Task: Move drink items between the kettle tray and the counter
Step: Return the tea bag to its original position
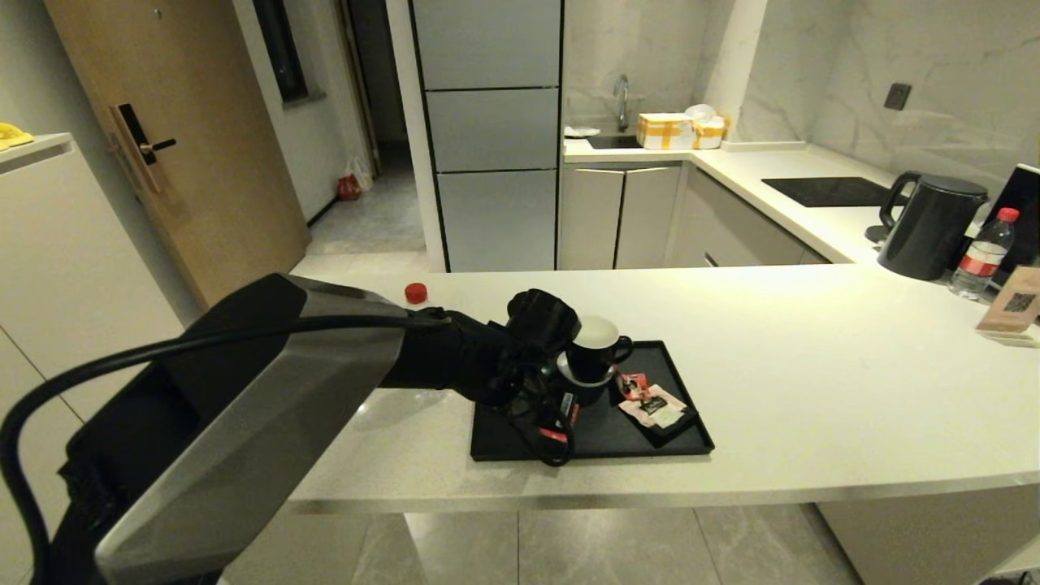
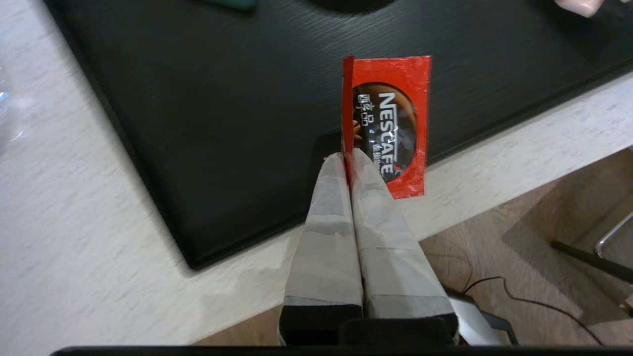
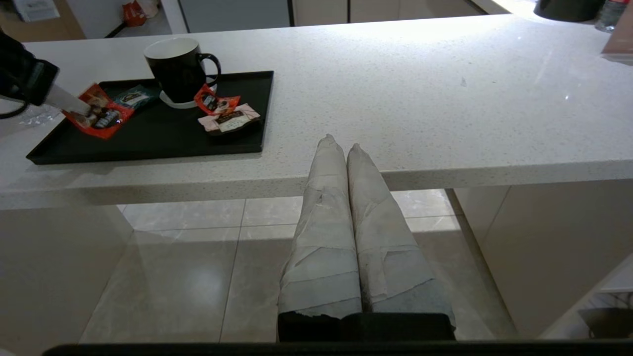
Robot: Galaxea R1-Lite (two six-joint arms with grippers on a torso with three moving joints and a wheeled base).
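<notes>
My left gripper is going to put the red sachet down on the tray [image 1: 578,430] [image 2: 474,89] near the tray's front rim, in front of the black mug.
My left gripper [image 2: 348,157] is shut on one edge of a red sachet [image 2: 390,123] with dark print. It holds the sachet a little above the front rim of the black tray [image 2: 222,123]. In the head view the left gripper [image 1: 546,406] hangs over the tray [image 1: 617,435] on the pale counter [image 1: 812,390]. A second red sachet [image 1: 632,383] lies on the tray beside the mug. The small water bottle [image 1: 983,256] with its red cap stands far right by the kettle. My right gripper [image 3: 341,143] is shut and empty, higher than the counter top and just out from its front edge [image 3: 445,173].
A black mug [image 1: 595,349] stands on a coaster on the tray, with a pale pink sachet [image 1: 658,409] and a teal sachet [image 3: 132,96] near it. The red cap [image 1: 416,292] of another clear water bottle shows behind my left arm. Kettle [image 1: 930,226], hob panel [image 1: 829,191] and a card [image 1: 1011,309] are at the right.
</notes>
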